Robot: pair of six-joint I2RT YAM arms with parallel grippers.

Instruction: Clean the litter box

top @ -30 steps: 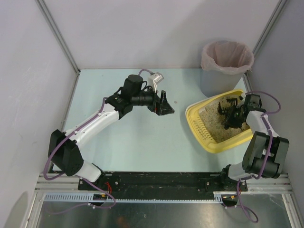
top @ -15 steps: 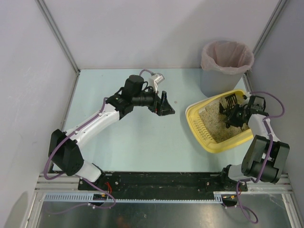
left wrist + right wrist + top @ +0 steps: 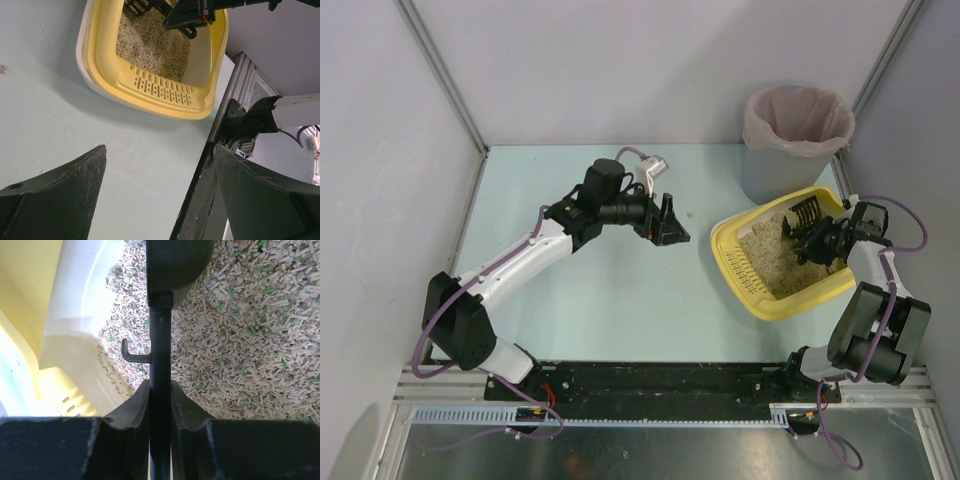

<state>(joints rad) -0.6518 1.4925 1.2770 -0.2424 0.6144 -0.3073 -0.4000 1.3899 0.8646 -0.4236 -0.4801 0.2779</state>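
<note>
Next, my right gripper sets the black slotted scoop down on the beige litter (image 3: 786, 246) (image 3: 195, 325) near the slotted ledge of the box.
The yellow litter box (image 3: 775, 308) sits at the table's right side with beige pellet litter (image 3: 768, 258) inside. My right gripper (image 3: 830, 240) is over the box's far right part, shut on the handle of a black slotted scoop (image 3: 805, 215) whose head lies over the litter. In the right wrist view the fingers (image 3: 137, 407) clamp the scoop handle (image 3: 161, 340) above the litter (image 3: 250, 340), near the box's pale inner wall (image 3: 75, 305). My left gripper (image 3: 668, 225) is open and empty over mid-table, left of the box. Its view shows the box rim (image 3: 160, 92) beyond the spread jaws.
A grey round bin with a pink bag liner (image 3: 795, 130) stands just behind the litter box at the back right. A small speck (image 3: 690, 214) lies on the table near my left gripper. Grey walls close in the table on three sides.
My right gripper has carried the scoop toward the far right corner of the box and turned its wrist. My left arm has shifted slightly to the right.
</note>
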